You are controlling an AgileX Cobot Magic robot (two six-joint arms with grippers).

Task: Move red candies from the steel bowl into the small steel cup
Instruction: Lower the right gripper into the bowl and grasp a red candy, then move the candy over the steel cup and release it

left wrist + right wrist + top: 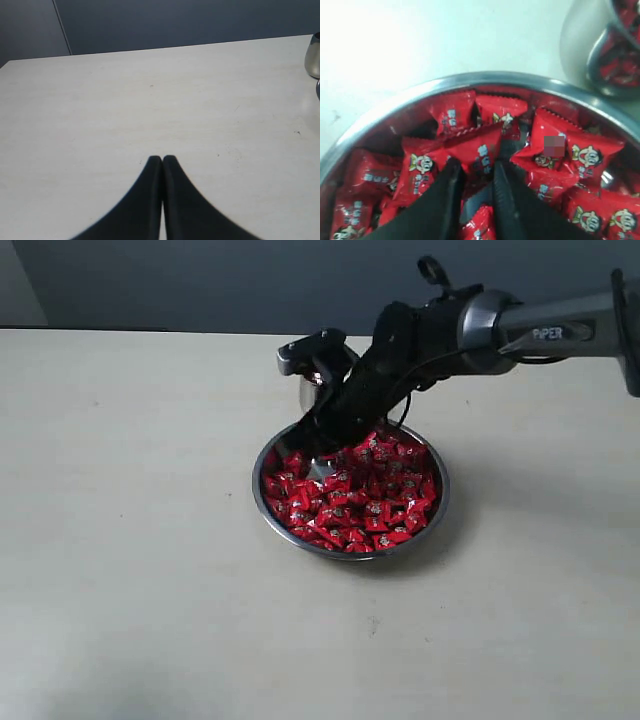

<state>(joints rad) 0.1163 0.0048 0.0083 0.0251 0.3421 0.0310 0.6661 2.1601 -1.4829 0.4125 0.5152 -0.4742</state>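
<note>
The bare patch is near the steel bowl's far rim. Next, my right gripper should rise out of the bowl, up and away from that patch.
The steel bowl (pixel 258 485) (pixel 470 80) sits mid-table, heaped with red candies (pixel 365 505) (pixel 580 155). My right gripper (pixel 325 445) (pixel 477 167) reaches down into the bowl's far-left part. Its two fingers press on either side of one red candy (pixel 480 150) on top of the pile. Just behind the bowl stands the small steel cup (pixel 310 392) (pixel 575 40), partly hidden by the gripper in the exterior view; red candies show inside it in the right wrist view. My left gripper (pixel 162 159) hovers shut over bare table, with the cup (pixel 313 56) at that view's edge.
The pale table (pixel 130 540) spreads wide around the bowl. A dark wall (pixel 200 280) runs behind the table's far edge. The right arm (pixel 540 335) comes in from the right, above the table.
</note>
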